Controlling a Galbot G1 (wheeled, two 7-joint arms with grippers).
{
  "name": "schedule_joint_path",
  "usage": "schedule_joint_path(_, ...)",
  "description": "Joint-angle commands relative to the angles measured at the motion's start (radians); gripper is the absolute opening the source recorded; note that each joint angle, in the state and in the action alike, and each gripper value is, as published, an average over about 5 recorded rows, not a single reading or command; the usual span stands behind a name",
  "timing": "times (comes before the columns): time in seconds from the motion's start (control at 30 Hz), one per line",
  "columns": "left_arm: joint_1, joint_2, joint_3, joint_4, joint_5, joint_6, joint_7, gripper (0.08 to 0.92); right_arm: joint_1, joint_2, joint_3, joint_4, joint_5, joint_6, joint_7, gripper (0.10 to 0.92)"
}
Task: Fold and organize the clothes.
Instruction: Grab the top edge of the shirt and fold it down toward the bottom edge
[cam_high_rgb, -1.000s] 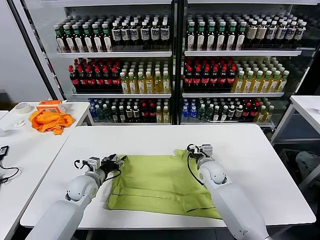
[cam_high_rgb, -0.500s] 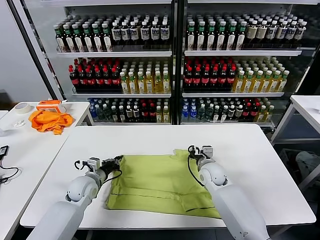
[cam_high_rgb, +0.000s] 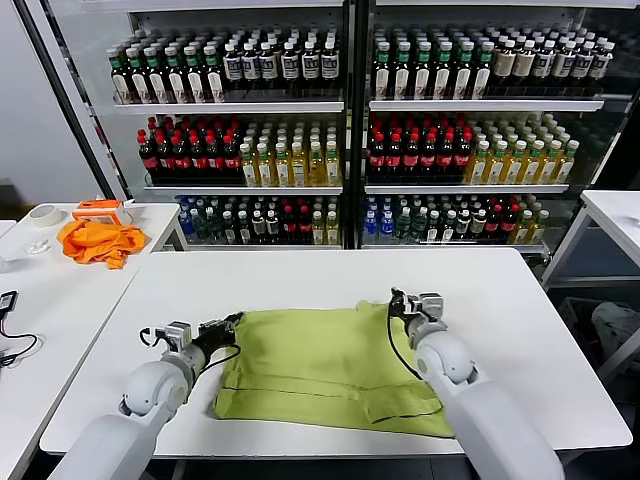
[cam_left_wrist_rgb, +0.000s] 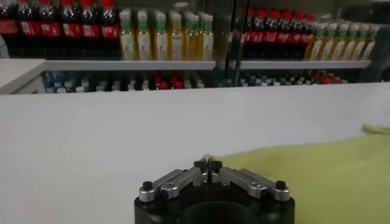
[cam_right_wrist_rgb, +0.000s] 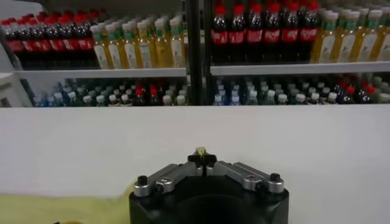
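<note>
The robot's right gripper needs to release the T-shirt's far corner on the shirt itself (cam_high_rgb: 417, 375), just past the small folded flap.
The lime yellow-green T-shirt (cam_high_rgb: 325, 365) lies partly folded on the white table (cam_high_rgb: 300, 280), plain side up. My left gripper (cam_high_rgb: 232, 322) is shut on the shirt's far left corner; in the left wrist view the gripper (cam_left_wrist_rgb: 208, 163) pinches a sliver of the cloth, and the shirt (cam_left_wrist_rgb: 323, 176) spreads beside it. My right gripper (cam_high_rgb: 394, 299) is shut on the shirt's far right corner; in the right wrist view the gripper (cam_right_wrist_rgb: 201, 156) holds a small yellow-green tip, and a strip of the shirt (cam_right_wrist_rgb: 61, 210) shows low at one side.
An orange cloth (cam_high_rgb: 97, 241) and a tape roll (cam_high_rgb: 44, 215) lie on a side table at the left. Shelves of bottles (cam_high_rgb: 340, 130) stand behind the table. Another white table (cam_high_rgb: 615, 215) is at the right.
My right gripper has moved right with its corner, and my left gripper has drawn slightly left, stretching the shirt's far edge wider.
</note>
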Motion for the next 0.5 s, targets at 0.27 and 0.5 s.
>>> schedule_joint_path(0.27,0.194,0.051,-0.066,-0.208,-0.009,-0.037,0.002,0.084,-0.324,-0.078,0.083,0.342,-0.079,-0.012,0.003,0.106)
schedule_joint_path(0.5,0.233,0.062,-0.086,-0.238,-0.007,-0.045,0.005,0.084,-0.38,-0.072,0.089,0.382,-0.134,-0.014,0.009,0.106)
